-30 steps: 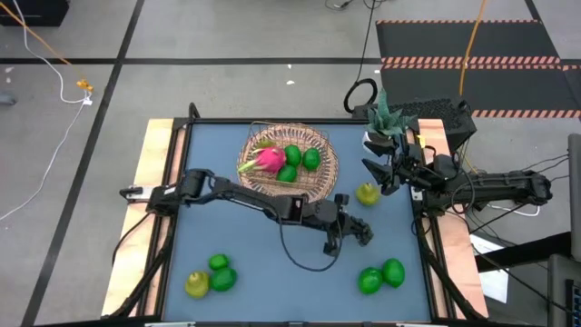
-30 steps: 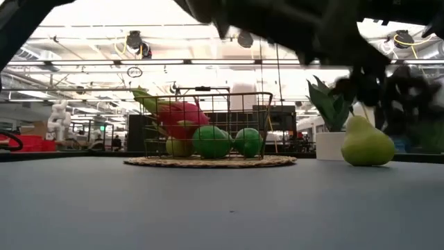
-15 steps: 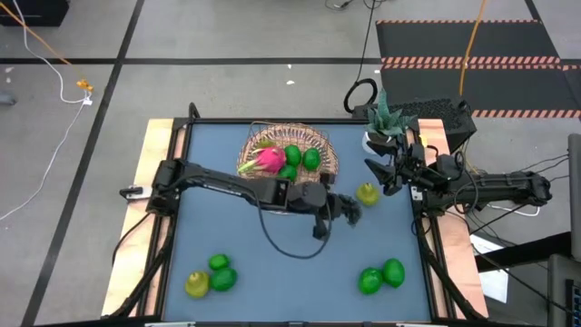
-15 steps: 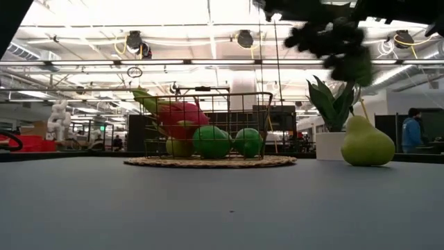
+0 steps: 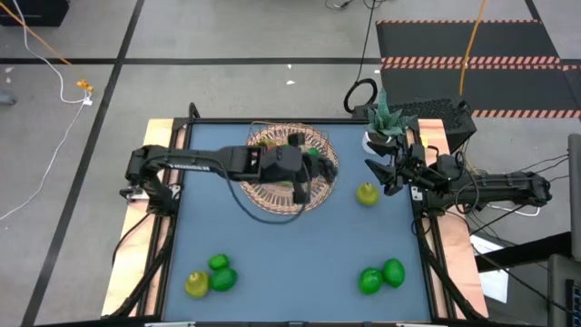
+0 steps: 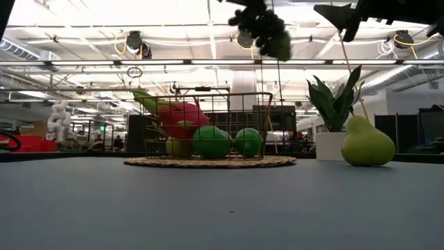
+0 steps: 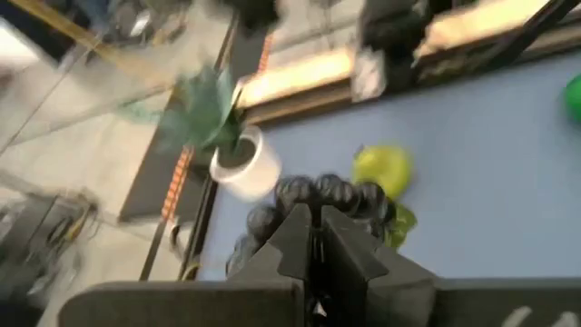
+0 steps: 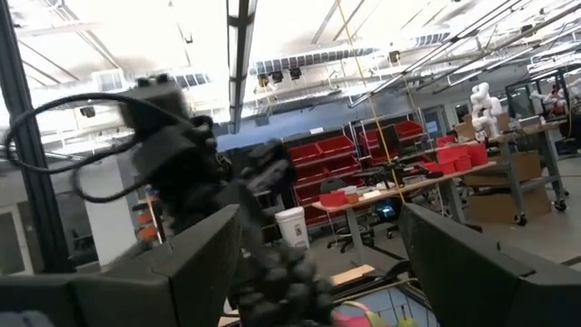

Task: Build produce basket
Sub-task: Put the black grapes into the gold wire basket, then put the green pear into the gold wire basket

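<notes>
Next, my left gripper lets go of the grape bunch among the round green fruits in the gold wire basket (image 5: 292, 160).
The gold wire basket (image 5: 265, 194) stands at the table's far middle, holding a pink dragon fruit (image 6: 182, 111) and round green fruits (image 6: 211, 141). My left gripper (image 5: 307, 174) reaches in over the basket from the left, shut on a dark purple grape bunch (image 6: 262, 26) that hangs high above the basket's right part. A yellow-green pear (image 5: 367, 193) stands on the table right of the basket. My right gripper (image 5: 375, 168) waits open at the table's right edge, near the pear. My left gripper pinches the grape bunch at its top (image 7: 313, 202) between its two shut fingers, which slant down from the table's left side. The fingers themselves hide the exact spot. The bunch hangs below the fingertips, lifted clear of table and basket, a green leaf (image 6: 280, 48) at its lower end.
A white pot with a green plant (image 5: 381, 123) stands at the far right corner. Two green fruits (image 5: 381, 275) lie at the near right. Green fruits and a pear (image 5: 211, 275) lie at the near left. The table's middle is bare blue surface.
My left gripper has risen from the table's right middle and swung toward the far edge and left, ending over the basket. It has tipped from pointing steeply down to a shallower slant. The grape bunch has gone with it, hanging higher above the table.
</notes>
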`<state>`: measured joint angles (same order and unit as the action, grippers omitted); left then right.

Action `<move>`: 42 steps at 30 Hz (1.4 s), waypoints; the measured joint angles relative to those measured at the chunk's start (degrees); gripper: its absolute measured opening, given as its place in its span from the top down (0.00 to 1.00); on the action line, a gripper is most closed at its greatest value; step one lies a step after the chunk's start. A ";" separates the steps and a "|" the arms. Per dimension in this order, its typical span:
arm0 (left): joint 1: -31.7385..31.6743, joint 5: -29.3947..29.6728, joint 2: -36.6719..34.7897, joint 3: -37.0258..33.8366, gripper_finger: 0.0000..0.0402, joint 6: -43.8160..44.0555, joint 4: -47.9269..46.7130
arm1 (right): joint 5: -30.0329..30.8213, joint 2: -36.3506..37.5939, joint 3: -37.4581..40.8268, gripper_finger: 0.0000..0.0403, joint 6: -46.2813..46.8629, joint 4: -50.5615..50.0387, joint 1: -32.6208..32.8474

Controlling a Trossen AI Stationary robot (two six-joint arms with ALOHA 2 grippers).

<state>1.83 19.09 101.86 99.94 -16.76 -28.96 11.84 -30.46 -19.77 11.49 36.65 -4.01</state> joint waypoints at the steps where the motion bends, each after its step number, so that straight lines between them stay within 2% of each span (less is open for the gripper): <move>1: -0.64 0.74 -0.38 -0.13 0.95 0.59 -2.30 | 0.00 -0.02 0.00 0.26 0.08 0.04 0.00; 4: -3.04 2.05 -0.49 -1.15 0.96 2.21 -3.67 | 0.00 -0.02 0.00 0.26 0.24 -0.07 0.00; 9: -7.78 2.23 -0.39 -7.12 0.98 4.57 -4.01 | 0.00 -0.02 0.00 0.26 0.26 -0.20 0.00; 14: -12.27 1.77 -0.38 -15.27 0.93 6.02 0.60 | 0.00 -0.02 0.00 0.26 0.12 -0.27 0.00; 19: -15.55 -2.69 -0.41 -21.63 0.94 7.53 5.73 | 0.07 -0.02 0.00 0.26 -0.13 -0.25 0.00; 23: -17.16 -3.70 -0.43 -26.02 0.95 10.40 10.60 | 0.09 -0.02 0.00 0.26 0.08 -0.21 0.00; 26: -18.18 -3.68 -0.43 -27.92 0.88 11.31 13.25 | 0.09 -0.02 0.00 0.26 0.46 -0.20 0.00; 31: -19.06 -3.62 -0.45 -28.50 0.68 10.76 15.43 | 0.09 -0.02 0.00 0.26 0.48 -0.20 0.00; 36: -18.69 -3.51 -0.45 -28.50 0.50 7.84 21.91 | 0.09 -0.02 0.00 0.26 0.48 -0.20 0.00; 42: -16.09 -3.70 -0.43 -28.50 0.37 3.17 32.31 | 0.09 -0.02 0.00 0.26 0.48 -0.18 0.00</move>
<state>-14.27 15.39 101.43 71.44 -13.59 3.35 11.92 -30.48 -19.77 11.97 36.47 -4.01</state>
